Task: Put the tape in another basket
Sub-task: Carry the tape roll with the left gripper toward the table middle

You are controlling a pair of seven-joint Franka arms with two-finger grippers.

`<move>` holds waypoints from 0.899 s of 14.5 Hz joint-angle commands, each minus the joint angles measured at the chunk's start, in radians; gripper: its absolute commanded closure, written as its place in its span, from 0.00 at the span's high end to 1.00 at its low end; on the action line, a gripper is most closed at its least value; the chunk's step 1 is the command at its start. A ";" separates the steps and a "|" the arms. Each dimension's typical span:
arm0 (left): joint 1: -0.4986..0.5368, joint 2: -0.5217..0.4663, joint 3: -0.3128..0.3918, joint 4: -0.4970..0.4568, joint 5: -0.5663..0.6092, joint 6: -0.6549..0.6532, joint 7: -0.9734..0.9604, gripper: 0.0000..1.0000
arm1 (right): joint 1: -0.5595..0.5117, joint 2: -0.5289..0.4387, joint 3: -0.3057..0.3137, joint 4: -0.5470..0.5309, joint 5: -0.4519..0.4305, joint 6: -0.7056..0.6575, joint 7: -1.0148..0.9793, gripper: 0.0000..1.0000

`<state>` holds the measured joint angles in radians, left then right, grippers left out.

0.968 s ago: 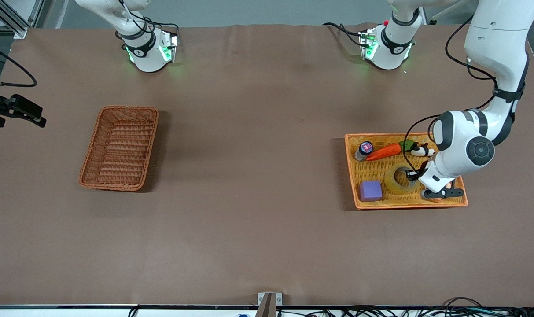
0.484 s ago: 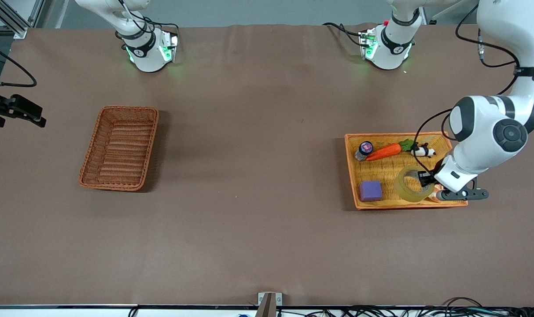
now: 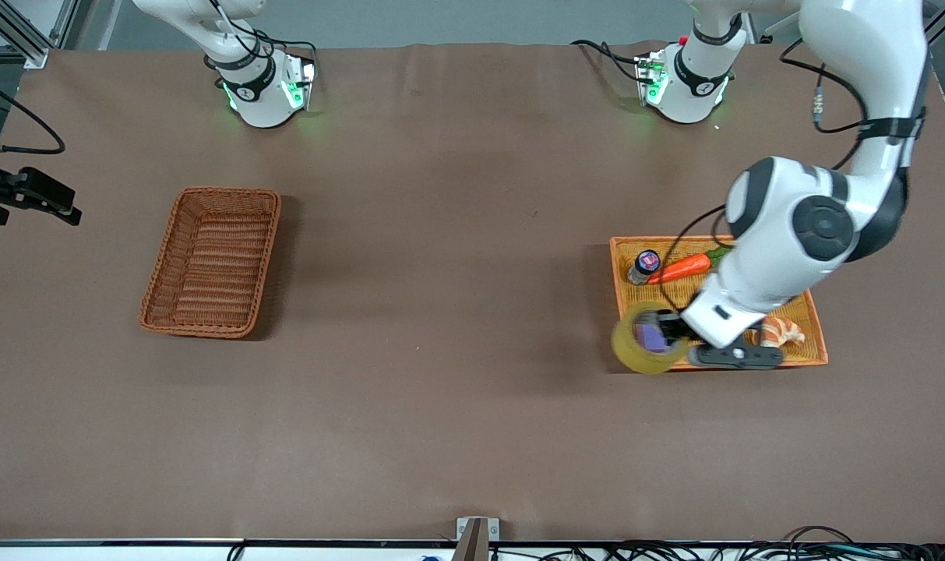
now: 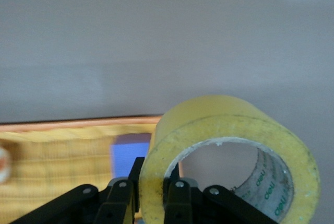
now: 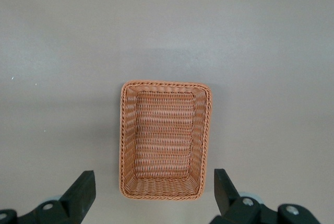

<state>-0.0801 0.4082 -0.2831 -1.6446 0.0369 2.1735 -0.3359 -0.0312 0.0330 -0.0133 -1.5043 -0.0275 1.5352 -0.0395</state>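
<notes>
The robot's left gripper needs to release the tape on the bare table (image 3: 403,291) between the basket and tray, a little nearer the basket.
The tape (image 3: 642,354), a yellowish translucent roll, hangs in my left gripper (image 3: 667,327) above the corner of the orange-yellow tray (image 3: 675,240) that lies nearest the front camera and the right arm's end. In the left wrist view the fingers (image 4: 177,195) pinch the tape's (image 4: 224,117) wall, one inside the hole and one outside. The reddish-brown woven basket (image 3: 230,192) stands empty toward the right arm's end of the table. My right gripper (image 5: 154,192) is open and empty, high over the basket (image 5: 166,84), and waits.
In the tray lie a carrot (image 3: 678,269), a small dark bottle (image 3: 643,266), a purple block (image 3: 653,336) seen through the tape's hole, and a croissant-like piece (image 3: 780,331). My right gripper, black, juts in at the table's edge near the basket.
My left gripper has lifted the tape out of the tray and carried it toward the right arm's end, to above the tray's edge. The right arm has not moved.
</notes>
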 commanded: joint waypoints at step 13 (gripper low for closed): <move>-0.524 0.490 -0.061 0.500 0.242 -0.057 -0.615 0.01 | -0.007 0.001 -0.001 -0.004 0.020 0.005 -0.013 1.00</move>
<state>-0.5229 0.8104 -0.3823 -1.2625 0.2585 2.1155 -0.9429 -0.0313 0.0338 -0.0143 -1.5049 -0.0275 1.5352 -0.0399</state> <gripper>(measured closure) 0.789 0.000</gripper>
